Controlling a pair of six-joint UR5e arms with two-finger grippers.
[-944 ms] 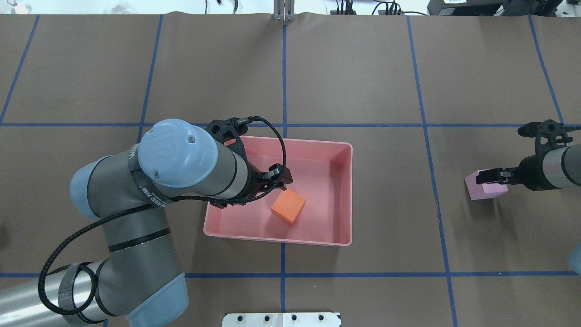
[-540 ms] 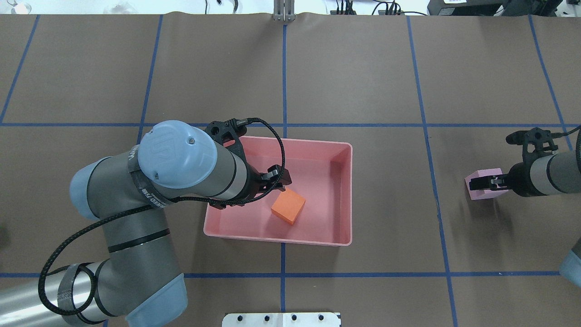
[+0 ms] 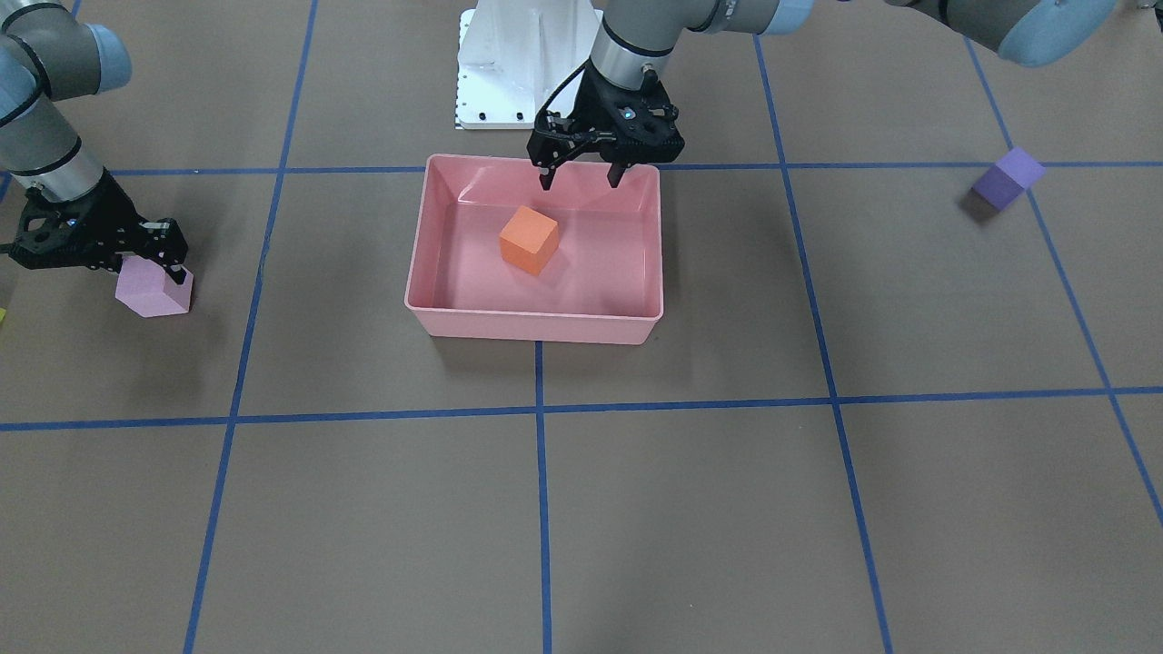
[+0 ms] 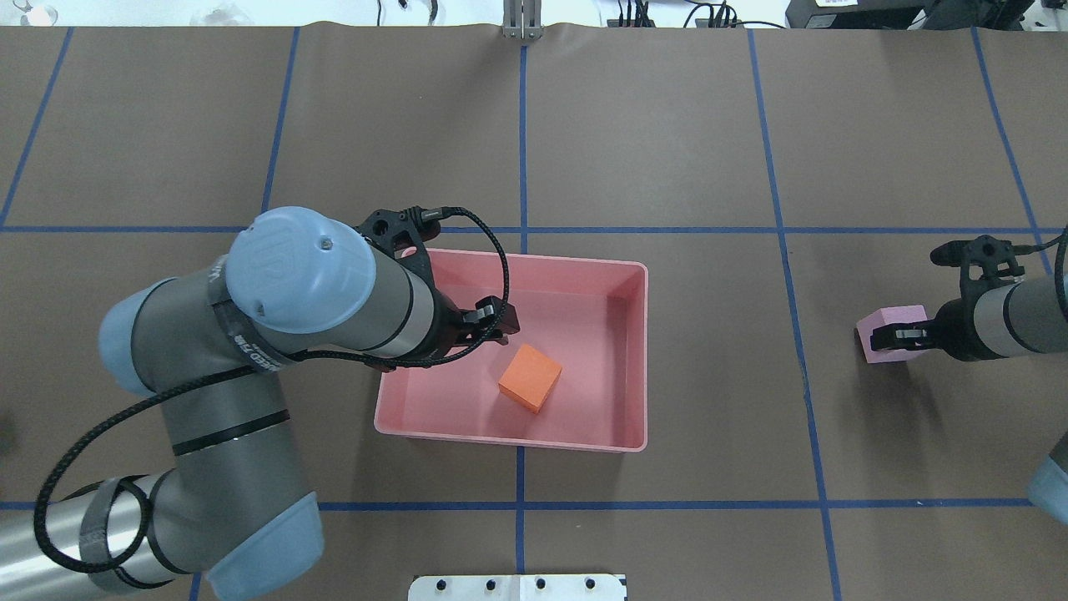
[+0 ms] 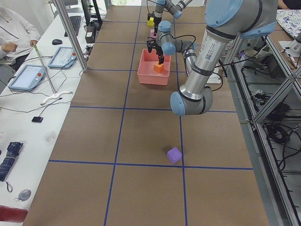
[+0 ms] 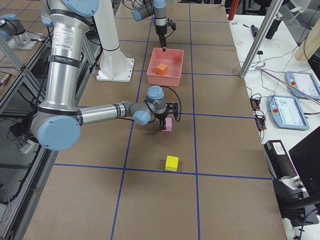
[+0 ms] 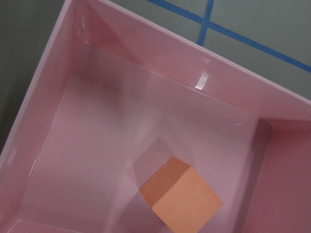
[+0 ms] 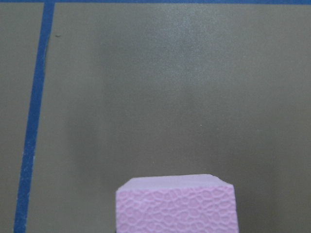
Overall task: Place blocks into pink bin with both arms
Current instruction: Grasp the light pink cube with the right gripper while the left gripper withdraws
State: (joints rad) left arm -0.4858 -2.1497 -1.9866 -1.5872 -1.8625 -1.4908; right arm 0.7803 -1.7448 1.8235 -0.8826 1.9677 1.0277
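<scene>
The robot will put the light pink block down in the pink bin, between the orange block and the bin's side (image 3: 464, 266) nearest the robot's right gripper.
The orange block (image 4: 530, 379) lies inside the pink bin (image 4: 642, 359), also seen in the front view (image 3: 529, 239) and the left wrist view (image 7: 182, 201). My left gripper (image 4: 494, 324) hangs open and empty over the bin's near-left part, just beside the orange block. My right gripper (image 4: 884, 338) is shut on the light pink block (image 4: 884, 321) at the table's right side, at or barely above the surface. The block fills the bottom of the right wrist view (image 8: 177, 206). The purple block (image 3: 1007, 179) lies far out on my left. The yellow block (image 6: 172, 163) lies beyond the light pink one on my right.
The white pedestal base (image 3: 509, 82) stands just behind the bin. Blue tape lines (image 4: 523, 142) cross the brown table cover. Operators' desks with tablets (image 5: 28, 77) run along the far side of the table.
My left gripper has drawn back left from the orange block, still open. My right gripper came down from over the light pink block to grip it, and the block shifted slightly.
</scene>
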